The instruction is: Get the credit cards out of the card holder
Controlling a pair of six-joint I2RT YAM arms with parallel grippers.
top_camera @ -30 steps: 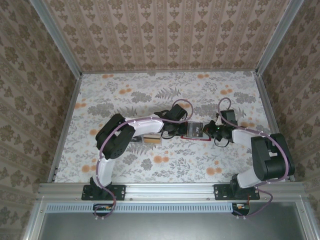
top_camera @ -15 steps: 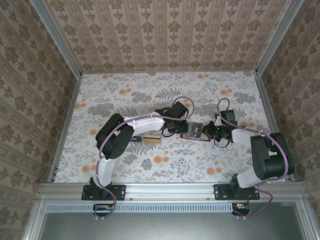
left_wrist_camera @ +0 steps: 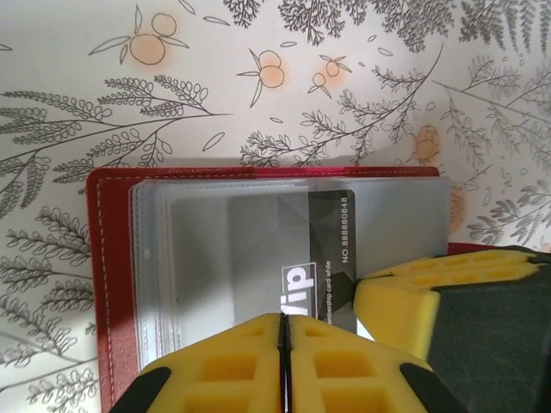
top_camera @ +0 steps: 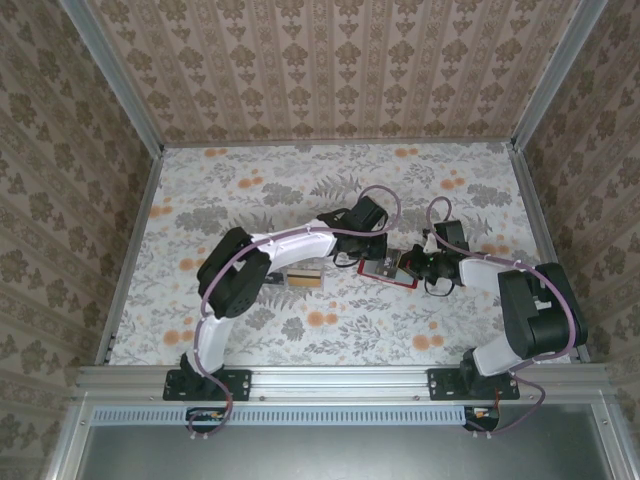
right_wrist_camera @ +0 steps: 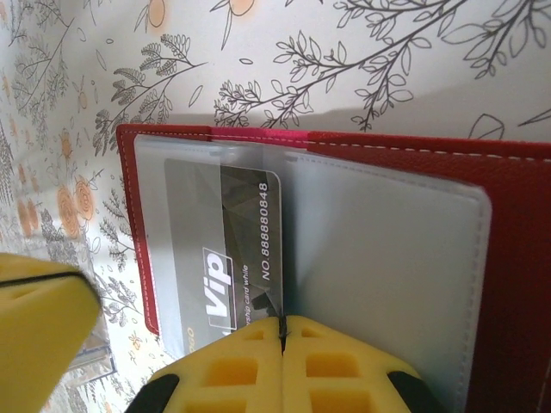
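The credit card's edge lies flat at my right gripper's shut fingers; I will open them, pinch that edge (right_wrist_camera: 277,292), pull the card out.
The red card holder (top_camera: 387,270) lies open mid-table between both grippers. Its clear sleeves face up in the left wrist view, inside the red cover (left_wrist_camera: 110,284). A dark grey credit card (left_wrist_camera: 320,245) marked "Vip" sticks partway out of a sleeve. My left gripper (left_wrist_camera: 282,320) is shut, its yellow tips over the card's near edge. I cannot tell whether it pinches the card. My right gripper (right_wrist_camera: 281,325) is shut too, tips on the holder (right_wrist_camera: 516,258) at the edge of the card (right_wrist_camera: 237,228). From above, the left gripper (top_camera: 367,257) and right gripper (top_camera: 411,262) face each other.
A clear plastic card rack stands on the flowered tablecloth beside the left forearm. Patterned walls with metal rails (top_camera: 140,230) close the table on three sides. Open cloth lies toward the back and the front.
The left wrist has swung right and further onto the holder. The holder has turned slightly, its left end now nearer the back. The right arm has barely moved.
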